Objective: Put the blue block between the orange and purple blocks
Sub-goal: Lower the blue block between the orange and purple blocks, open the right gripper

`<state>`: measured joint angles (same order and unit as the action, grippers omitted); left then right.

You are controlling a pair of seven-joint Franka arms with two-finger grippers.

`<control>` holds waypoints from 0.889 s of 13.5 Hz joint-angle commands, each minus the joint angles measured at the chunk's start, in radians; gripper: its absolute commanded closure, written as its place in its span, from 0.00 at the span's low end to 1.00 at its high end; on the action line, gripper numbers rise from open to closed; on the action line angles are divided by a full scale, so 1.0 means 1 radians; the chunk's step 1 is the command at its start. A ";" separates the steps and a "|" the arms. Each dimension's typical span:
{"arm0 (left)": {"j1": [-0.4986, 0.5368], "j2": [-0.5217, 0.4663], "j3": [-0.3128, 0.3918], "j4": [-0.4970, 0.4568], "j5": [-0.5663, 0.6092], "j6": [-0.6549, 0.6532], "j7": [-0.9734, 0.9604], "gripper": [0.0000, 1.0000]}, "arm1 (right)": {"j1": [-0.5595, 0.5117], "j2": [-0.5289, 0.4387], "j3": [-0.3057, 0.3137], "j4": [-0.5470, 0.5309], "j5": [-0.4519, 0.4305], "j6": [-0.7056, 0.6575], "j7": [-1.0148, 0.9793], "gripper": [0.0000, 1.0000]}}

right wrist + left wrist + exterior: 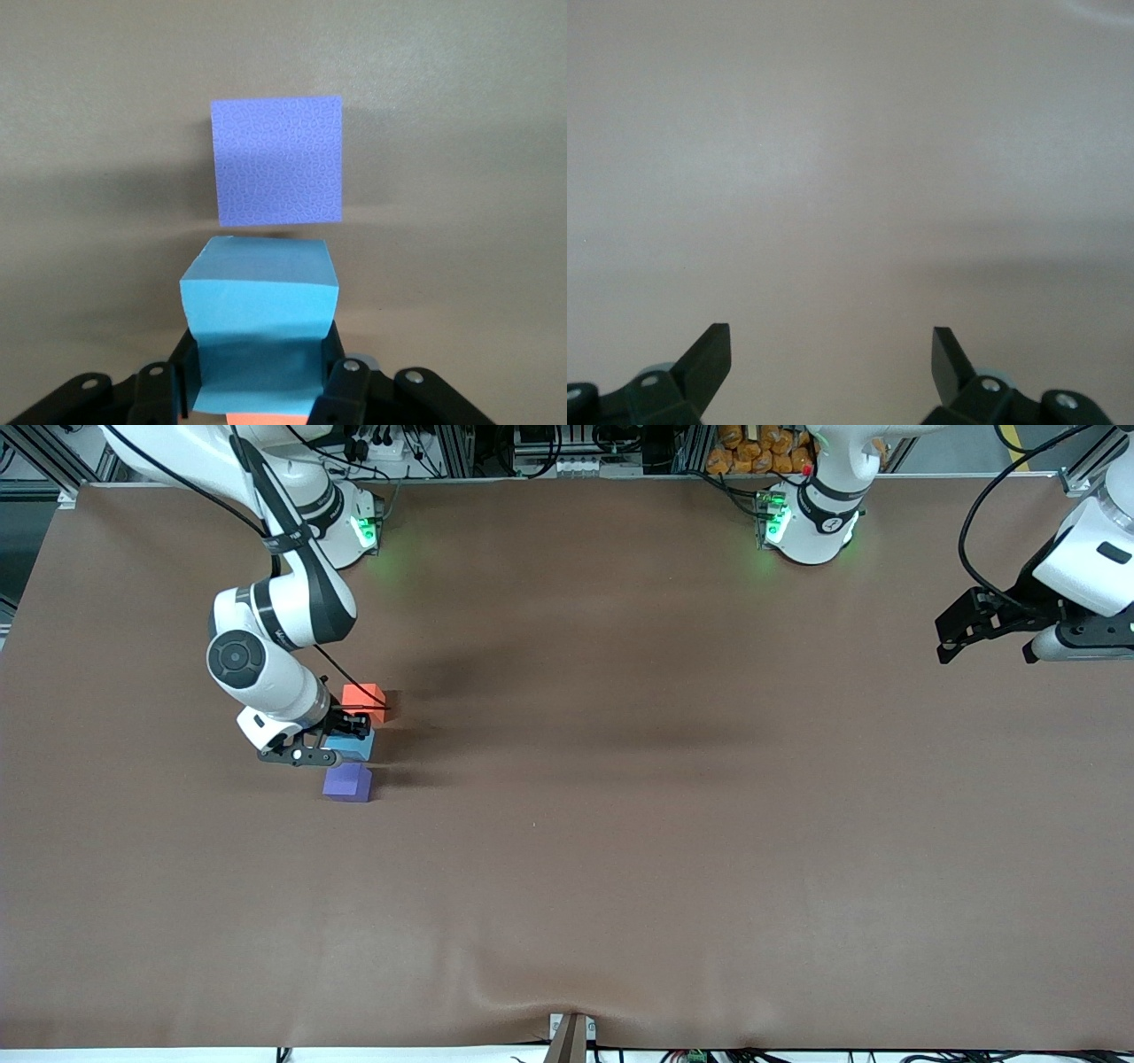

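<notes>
The blue block, now still held above the gap between the orange and purple blocks, will be lowered and let go by my right gripper against the purple block's side [352,749] [283,293] that faces the orange block.
The blue block [354,746] is held above the gap between the orange block [365,701] and the purple block [348,783], toward the right arm's end of the table. My right gripper [347,737] is shut on the blue block [260,323], its fingers pressed on two sides. In the right wrist view the purple block [277,160] lies just past the blue one, and a sliver of the orange block [266,419] shows under it. The orange block is farther from the front camera than the purple one. My left gripper [950,638] waits open in the air at the left arm's end of the table, open [831,354] with nothing between its fingers.
The brown table cover [620,824] stretches wide around the three blocks. The two arm bases [802,522] stand along the table edge farthest from the front camera. A small bracket [571,1036] sits at the edge nearest that camera.
</notes>
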<state>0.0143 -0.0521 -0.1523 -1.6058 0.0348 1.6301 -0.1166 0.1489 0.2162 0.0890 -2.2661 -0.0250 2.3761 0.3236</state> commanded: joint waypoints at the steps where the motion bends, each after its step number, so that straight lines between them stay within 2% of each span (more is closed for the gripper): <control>1: 0.007 0.001 -0.003 0.000 0.004 -0.001 -0.011 0.00 | -0.019 0.021 0.012 -0.019 0.011 0.052 -0.023 0.71; 12: 0.007 0.038 0.007 0.029 0.004 0.010 -0.005 0.00 | -0.022 0.081 0.011 -0.050 0.011 0.138 -0.023 0.69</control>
<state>0.0191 -0.0202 -0.1434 -1.6016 0.0348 1.6409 -0.1167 0.1484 0.2953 0.0889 -2.2941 -0.0244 2.4845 0.3235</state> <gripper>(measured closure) 0.000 0.449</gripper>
